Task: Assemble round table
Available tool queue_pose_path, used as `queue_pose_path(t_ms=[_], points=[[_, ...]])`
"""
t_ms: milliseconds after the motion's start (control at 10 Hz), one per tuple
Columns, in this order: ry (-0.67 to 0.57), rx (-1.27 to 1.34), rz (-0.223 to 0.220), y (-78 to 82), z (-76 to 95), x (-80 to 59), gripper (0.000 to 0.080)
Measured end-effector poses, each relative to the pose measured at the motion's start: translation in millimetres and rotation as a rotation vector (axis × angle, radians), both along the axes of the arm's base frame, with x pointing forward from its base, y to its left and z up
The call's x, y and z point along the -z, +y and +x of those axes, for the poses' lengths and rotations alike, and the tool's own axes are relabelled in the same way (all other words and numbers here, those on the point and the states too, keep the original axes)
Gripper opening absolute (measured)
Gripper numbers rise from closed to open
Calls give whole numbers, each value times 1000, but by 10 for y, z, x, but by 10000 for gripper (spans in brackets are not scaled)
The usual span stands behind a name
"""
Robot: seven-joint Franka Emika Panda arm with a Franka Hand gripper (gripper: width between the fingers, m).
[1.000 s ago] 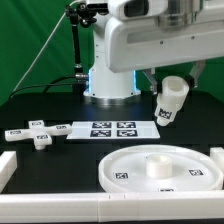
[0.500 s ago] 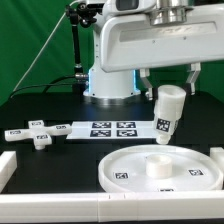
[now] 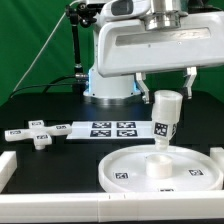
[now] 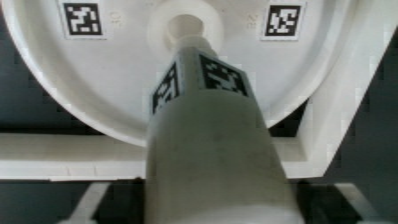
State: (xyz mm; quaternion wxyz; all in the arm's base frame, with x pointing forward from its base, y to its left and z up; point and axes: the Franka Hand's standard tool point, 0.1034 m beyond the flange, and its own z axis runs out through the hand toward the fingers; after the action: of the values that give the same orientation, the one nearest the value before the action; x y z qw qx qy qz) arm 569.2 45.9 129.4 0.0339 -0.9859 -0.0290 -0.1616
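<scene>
The robot's gripper will release the thick short cylinder upright on the raised middle of the large rimmed round disc (image 3: 155,159) (image 4: 185,24).
The large rimmed round disc (image 3: 160,168) lies flat on the table at the exterior view's right front, with a raised hub (image 3: 159,160) at its middle. My gripper (image 3: 167,92) is shut on the thick short cylinder (image 3: 165,118) and holds it nearly upright, its lower end just above the hub. In the wrist view the cylinder (image 4: 210,130) fills the middle, pointing at the disc's (image 4: 107,90) hub (image 4: 185,25). The small cross-shaped piece (image 3: 38,133) lies on the table at the exterior view's left.
The marker board (image 3: 110,129) lies behind the disc. White border rails run along the front (image 3: 50,196) and at the left (image 3: 8,165). The robot base (image 3: 108,85) stands at the back. A green backdrop hangs behind.
The cylinder has swung from tilted to nearly upright and come down toward the disc's hub, shifting slightly to the exterior view's left.
</scene>
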Motion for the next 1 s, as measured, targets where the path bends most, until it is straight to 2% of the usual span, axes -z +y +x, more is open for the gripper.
queue_pose_path(t_ms=[200, 700, 1000], points=[[2, 0, 0, 0, -4, 11, 412], [21, -6, -4, -24, -26, 168, 412], [20, -6, -4, -20, -22, 196, 412]])
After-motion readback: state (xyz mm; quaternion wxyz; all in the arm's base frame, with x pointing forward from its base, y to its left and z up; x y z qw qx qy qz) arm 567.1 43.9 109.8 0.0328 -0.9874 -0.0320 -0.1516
